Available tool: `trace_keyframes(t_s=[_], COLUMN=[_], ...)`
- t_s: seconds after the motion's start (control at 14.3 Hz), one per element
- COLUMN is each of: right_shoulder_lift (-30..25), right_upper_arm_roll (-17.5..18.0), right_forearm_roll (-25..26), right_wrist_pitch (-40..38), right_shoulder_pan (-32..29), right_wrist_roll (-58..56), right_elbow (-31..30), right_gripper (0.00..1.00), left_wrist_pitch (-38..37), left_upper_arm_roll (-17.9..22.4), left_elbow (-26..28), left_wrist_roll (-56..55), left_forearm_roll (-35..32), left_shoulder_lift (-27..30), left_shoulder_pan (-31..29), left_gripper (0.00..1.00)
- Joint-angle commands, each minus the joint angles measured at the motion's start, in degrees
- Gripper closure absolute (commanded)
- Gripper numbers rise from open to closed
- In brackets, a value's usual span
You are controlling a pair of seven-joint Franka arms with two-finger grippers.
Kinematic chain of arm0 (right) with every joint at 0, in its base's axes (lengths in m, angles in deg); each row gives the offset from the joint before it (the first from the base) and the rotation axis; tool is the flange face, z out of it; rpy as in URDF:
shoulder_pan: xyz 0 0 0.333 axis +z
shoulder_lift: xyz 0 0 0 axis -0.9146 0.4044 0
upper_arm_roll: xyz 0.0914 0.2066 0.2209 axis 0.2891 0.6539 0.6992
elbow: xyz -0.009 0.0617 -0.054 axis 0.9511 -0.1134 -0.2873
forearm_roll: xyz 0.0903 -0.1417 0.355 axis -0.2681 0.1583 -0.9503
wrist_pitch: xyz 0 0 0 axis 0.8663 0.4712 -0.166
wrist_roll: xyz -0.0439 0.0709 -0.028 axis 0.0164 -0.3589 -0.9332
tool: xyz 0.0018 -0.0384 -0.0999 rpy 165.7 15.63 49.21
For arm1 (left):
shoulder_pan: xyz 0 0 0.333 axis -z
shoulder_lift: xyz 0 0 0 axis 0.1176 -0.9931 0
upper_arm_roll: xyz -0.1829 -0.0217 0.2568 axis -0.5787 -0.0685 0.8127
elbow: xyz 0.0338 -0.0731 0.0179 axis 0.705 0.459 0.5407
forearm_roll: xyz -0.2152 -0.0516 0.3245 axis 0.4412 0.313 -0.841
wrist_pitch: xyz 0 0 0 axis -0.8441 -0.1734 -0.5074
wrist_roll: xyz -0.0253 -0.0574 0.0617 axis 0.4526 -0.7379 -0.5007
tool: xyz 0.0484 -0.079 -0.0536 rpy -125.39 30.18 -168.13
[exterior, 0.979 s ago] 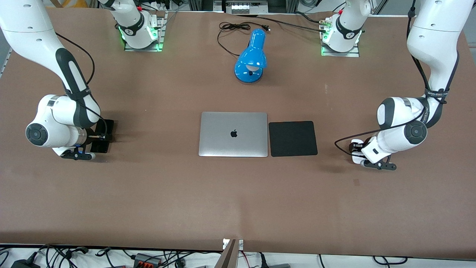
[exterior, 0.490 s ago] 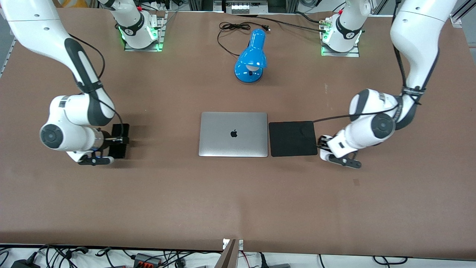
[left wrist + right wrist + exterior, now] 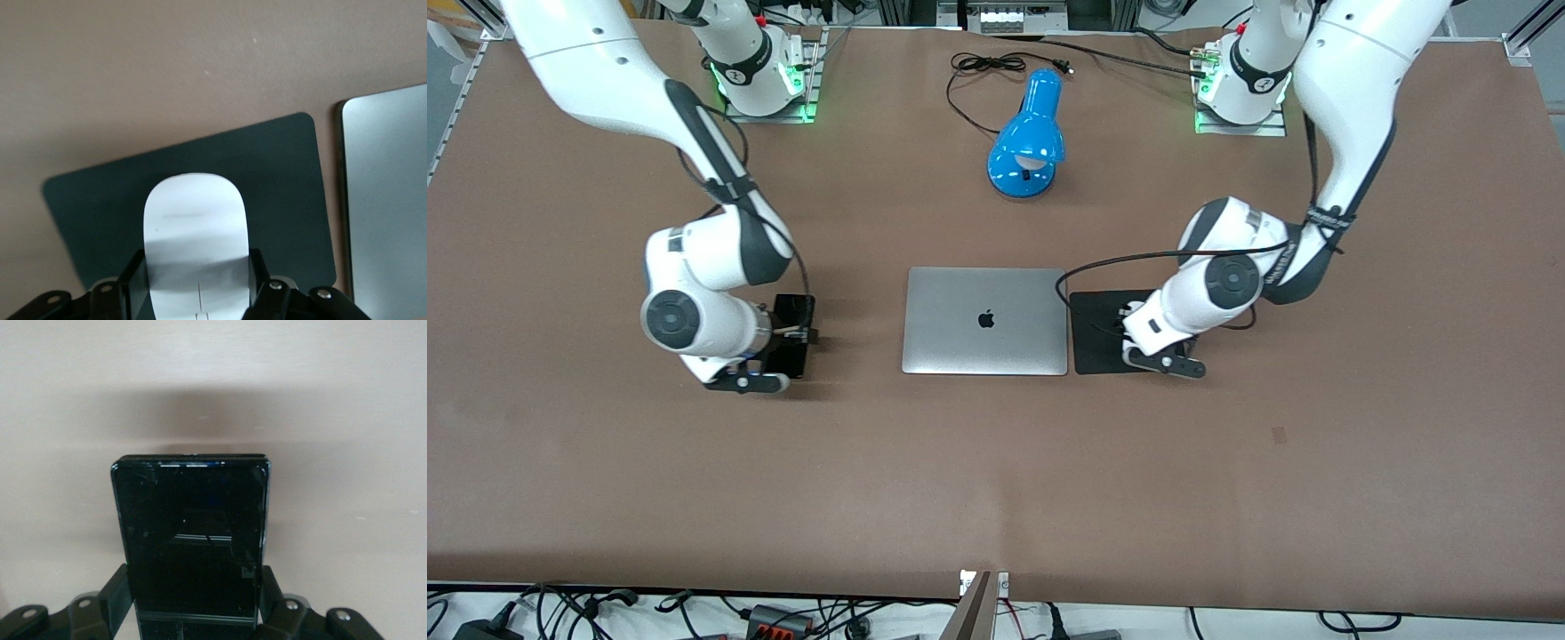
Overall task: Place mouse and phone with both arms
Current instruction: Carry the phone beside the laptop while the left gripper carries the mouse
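Observation:
The robot's right gripper needs to release the black phone close beside the silver laptop's edge (image 3: 858,334), across from the black mat.
My left gripper (image 3: 1129,322) is shut on the white mouse (image 3: 193,233) and holds it over the black mat (image 3: 1100,354). The arm hides most of the mouse in the front view. In the left wrist view the fingers (image 3: 133,280) clamp the mouse's sides, with the mat (image 3: 280,180) beneath. My right gripper (image 3: 791,336) is shut on the black phone (image 3: 793,311), held flat just above the bare table, beside the laptop toward the right arm's end. In the right wrist view the phone (image 3: 193,527) sits between the fingers (image 3: 270,593).
A closed silver laptop (image 3: 984,320) lies at the table's middle, with the mat against its side toward the left arm's end. It also shows in the left wrist view (image 3: 390,213). A blue desk lamp (image 3: 1028,142) and its black cable (image 3: 978,67) lie farther from the front camera.
Both arms have moved in toward the laptop with their loads. The left gripper has carried the mouse from off the mat to over it. The right gripper has brought the phone closer to the laptop.

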Motion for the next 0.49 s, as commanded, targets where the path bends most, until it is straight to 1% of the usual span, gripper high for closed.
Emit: trace_keyframes(t_s=[0.0,0.14,0.21,0.35,0.42], right_shoulder_lift=[2.74,3.44,3.62,3.97,4.15], right_upper_arm_roll=[-0.18,-0.18,-0.18,-0.27,-0.27], right_forearm_roll=[-1.9,-2.26,-2.34,-2.26,-2.17], right_wrist_pitch=[-0.57,-0.39,-0.22,-0.13,-0.22], right_shoulder_pan=[1.48,3.23,4.46,5.62,5.62], right_wrist_roll=[0.35,0.26,0.26,0.26,0.26], right_elbow=[3.72,3.99,3.99,3.99,4.08], right_gripper=[0.82,0.82,0.82,0.82,0.82], left_wrist_pitch=[-0.05,-0.05,-0.14,-0.14,-0.22], left_upper_arm_roll=[0.66,0.66,0.75,0.66,0.58], left_elbow=[-2.01,-2.01,-2.09,-2.1,-2.1], left_wrist_roll=[-3.36,-9.14,-10.91,-11.63,-11.55], left_forearm_roll=[-1.55,-2.25,-3.73,-7.16,-7.52], left_shoulder_lift=[-2.43,-3.05,-3.4,-3.58,-3.58], left_shoulder_pan=[0.8,1.77,2.56,2.48,2.3], left_gripper=[0.76,0.76,0.76,0.76,0.75])
